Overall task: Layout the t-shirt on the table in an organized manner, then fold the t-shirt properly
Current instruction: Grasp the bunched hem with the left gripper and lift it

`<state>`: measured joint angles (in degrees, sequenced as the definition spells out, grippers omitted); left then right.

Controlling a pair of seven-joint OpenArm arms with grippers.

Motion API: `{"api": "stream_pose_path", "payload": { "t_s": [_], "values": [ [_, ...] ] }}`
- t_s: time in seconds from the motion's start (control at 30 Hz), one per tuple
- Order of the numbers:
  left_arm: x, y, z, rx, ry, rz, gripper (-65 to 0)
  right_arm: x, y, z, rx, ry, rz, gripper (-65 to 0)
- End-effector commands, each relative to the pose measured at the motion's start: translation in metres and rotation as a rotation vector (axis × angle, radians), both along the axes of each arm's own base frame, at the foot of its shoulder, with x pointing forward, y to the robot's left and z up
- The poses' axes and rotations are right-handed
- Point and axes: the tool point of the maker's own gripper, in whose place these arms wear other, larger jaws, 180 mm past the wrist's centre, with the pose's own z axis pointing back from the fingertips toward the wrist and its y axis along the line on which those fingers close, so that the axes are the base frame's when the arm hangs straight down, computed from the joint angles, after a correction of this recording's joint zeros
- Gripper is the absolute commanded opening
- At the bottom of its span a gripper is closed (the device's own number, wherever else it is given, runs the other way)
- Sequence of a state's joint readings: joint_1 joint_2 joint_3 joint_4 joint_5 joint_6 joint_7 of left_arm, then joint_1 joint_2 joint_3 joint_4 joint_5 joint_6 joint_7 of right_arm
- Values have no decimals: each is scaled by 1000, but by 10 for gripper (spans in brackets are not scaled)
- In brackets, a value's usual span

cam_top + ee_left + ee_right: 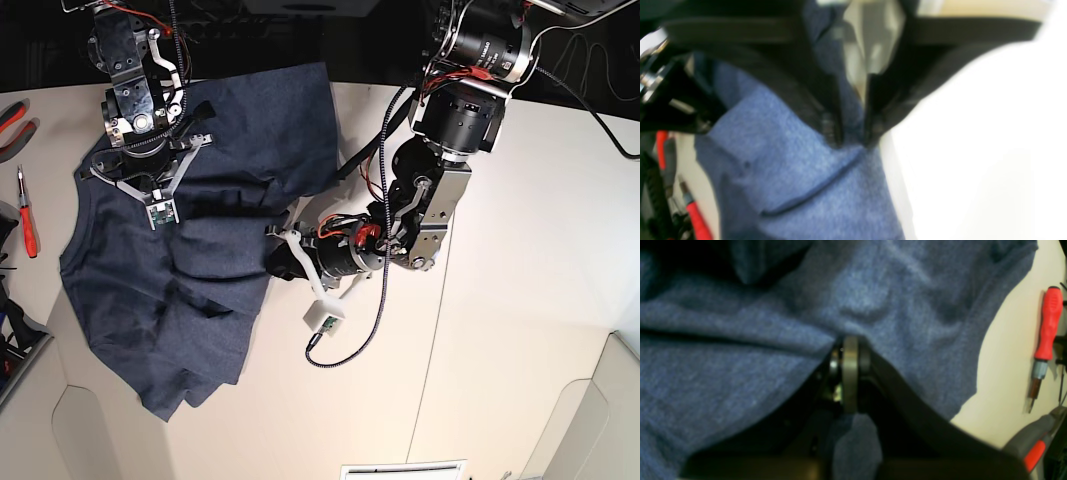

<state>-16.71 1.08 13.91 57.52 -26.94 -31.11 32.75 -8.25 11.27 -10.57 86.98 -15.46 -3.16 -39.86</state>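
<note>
The t-shirt's edge is bunched at my left gripper's fingers, so next I pinch the cloth slightly further in and pull (256, 266) it out away from my right gripper.
The navy-blue t-shirt (200, 300) lies rumpled and partly bunched on the left half of the off-white table (520, 300). My left gripper (281, 246) is at the shirt's right edge. In the left wrist view its black fingers (830, 126) are slightly apart at a fold of the blue cloth (800, 173). My right gripper (146, 176) is over the shirt's upper left part. In the right wrist view it is shut (850, 343), with the cloth (740, 373) draped tight around its tips and a bit of fabric between the fingers.
A red-handled screwdriver (25, 215) (1047, 330) and red-handled pliers (12, 115) lie on the table left of the shirt. A black cable (350, 340) loops under the left arm. The off-white tabletop carries on below the shirt's lower hem.
</note>
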Motion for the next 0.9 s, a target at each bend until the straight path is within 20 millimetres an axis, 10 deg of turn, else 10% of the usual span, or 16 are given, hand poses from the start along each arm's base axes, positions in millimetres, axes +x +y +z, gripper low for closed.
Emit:
{"api": "stream_pose_path", "payload": {
  "t_s": [0.0,0.33,0.5,0.87],
  "values": [
    [12,-8,22,-58,-52,-3,-612,-6,1,-4,11,36,2,-650],
    [4,-17,25,-69,-78,-78,-650,-6,1,-4,11,37,1,-650],
    [2,-17,23,-45,-88,-95,-382,-6,1,-4,11,37,1,-650],
    [1,-15,9,-22,-79,-80,-392,-6,1,-4,11,36,2,-650]
  ]
}}
